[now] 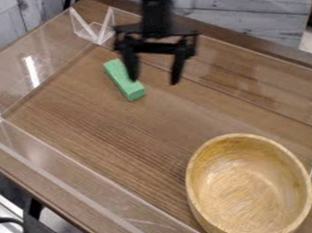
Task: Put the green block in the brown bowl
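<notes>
I will next move my gripper over the green block and close it on the block's middle (pixel 124 79), with the fingers along the block's long sides.
The green block (pixel 123 79) lies flat on the wooden table, left of centre, angled slightly. My gripper (pixel 157 74) hangs pointing down just right of the block, its two black fingers spread open with nothing between them; the left finger stands right beside the block's right edge. The brown bowl (pixel 247 187) sits at the lower right corner, round and shallow, nothing inside it.
A clear acrylic wall (pixel 41 65) rims the table on the left and front. A small transparent stand (pixel 94 26) sits at the back left. A pale wall runs behind the table.
</notes>
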Robot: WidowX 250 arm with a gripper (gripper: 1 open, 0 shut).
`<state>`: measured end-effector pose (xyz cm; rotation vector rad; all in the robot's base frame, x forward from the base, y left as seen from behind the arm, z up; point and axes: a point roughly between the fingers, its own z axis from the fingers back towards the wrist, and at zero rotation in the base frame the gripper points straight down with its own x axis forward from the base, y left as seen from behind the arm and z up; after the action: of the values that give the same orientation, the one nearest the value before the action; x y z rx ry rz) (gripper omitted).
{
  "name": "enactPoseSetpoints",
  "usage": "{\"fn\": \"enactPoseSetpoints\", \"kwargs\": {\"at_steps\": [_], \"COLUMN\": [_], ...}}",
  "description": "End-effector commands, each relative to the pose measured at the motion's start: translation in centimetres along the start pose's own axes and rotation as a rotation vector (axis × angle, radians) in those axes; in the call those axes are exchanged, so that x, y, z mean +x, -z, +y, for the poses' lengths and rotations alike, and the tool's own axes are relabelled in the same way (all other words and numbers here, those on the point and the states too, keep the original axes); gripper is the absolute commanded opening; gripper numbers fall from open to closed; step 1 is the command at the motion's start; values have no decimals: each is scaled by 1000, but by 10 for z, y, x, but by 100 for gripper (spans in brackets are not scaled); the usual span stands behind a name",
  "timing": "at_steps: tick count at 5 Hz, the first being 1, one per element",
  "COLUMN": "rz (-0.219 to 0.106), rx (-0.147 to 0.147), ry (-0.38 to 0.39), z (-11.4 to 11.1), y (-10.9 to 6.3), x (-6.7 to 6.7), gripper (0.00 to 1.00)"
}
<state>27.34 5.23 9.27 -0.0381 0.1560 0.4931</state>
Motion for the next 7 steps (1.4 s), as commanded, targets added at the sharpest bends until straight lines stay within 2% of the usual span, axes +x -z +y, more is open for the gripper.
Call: {"fn": "enactPoseSetpoints", "kwargs": {"at_steps": [1,2,4,7], "rz": [-75,-107,-118,-115], "rx": [-62,-119,-168,-199], "ry": [-242,-486,-577,-618], "z": [39,67,54,38], "y": [-6,0,12,25], "x": [24,42,55,70], "gripper": [100,100,100,100]}}
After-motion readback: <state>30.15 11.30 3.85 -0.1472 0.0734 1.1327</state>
